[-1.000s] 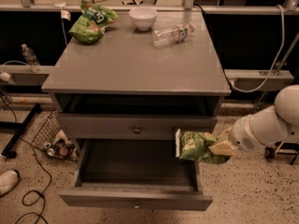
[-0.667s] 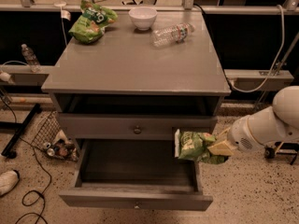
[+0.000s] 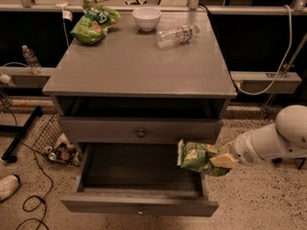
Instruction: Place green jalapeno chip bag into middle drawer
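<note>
I need to open my gripper to release the green jalapeno chip bag, now held over the open drawer's edge, inside the middle drawer (image 3: pixel 177 167), near the side that is closest to my arm.
The green jalapeno chip bag (image 3: pixel 195 157) is a crinkly dull green bag held in the air over the right edge of the open middle drawer (image 3: pixel 139 206). The drawer is pulled out, with a dark boxy inside that holds nothing I can see. My gripper (image 3: pixel 218 160) comes in from the right on a white arm (image 3: pixel 273 140). It is shut on the bag's right end, level with the drawer's right side wall. The bag's white end strip points left, just below the upper drawer front (image 3: pixel 140 133).
On the cabinet top (image 3: pixel 144 66) lie a brighter green bag (image 3: pixel 93 20), a white bowl (image 3: pixel 146 17) and a plastic bottle (image 3: pixel 176 34). A wire basket of clutter (image 3: pixel 57 147), cables and a shoe (image 3: pixel 7 186) are on the floor to the left.
The gripper and the bag have sunk a little toward the open drawer. Everything else is as it was.
</note>
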Robot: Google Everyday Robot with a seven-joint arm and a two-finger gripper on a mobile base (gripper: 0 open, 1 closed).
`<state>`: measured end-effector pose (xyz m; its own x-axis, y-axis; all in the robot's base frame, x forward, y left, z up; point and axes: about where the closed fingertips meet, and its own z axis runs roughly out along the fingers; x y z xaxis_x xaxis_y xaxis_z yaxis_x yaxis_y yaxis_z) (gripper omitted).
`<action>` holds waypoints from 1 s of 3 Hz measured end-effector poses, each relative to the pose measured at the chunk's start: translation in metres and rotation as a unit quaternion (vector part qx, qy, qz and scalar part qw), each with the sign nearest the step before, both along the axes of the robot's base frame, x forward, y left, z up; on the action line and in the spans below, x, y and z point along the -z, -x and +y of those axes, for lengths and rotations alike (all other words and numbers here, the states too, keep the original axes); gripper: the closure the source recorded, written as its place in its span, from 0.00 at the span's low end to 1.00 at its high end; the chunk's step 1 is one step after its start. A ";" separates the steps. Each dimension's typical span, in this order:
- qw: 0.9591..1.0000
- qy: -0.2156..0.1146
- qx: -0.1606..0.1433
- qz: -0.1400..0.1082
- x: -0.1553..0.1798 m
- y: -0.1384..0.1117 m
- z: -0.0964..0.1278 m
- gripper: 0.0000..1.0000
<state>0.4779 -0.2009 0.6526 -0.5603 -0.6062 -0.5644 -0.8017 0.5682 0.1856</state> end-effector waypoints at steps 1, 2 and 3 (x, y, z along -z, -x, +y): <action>0.999 -0.037 0.015 0.013 0.042 -0.008 0.010 1.00; 0.997 -0.065 0.026 0.012 0.071 -0.018 0.023 1.00; 0.996 -0.083 0.033 0.020 0.110 -0.030 0.040 1.00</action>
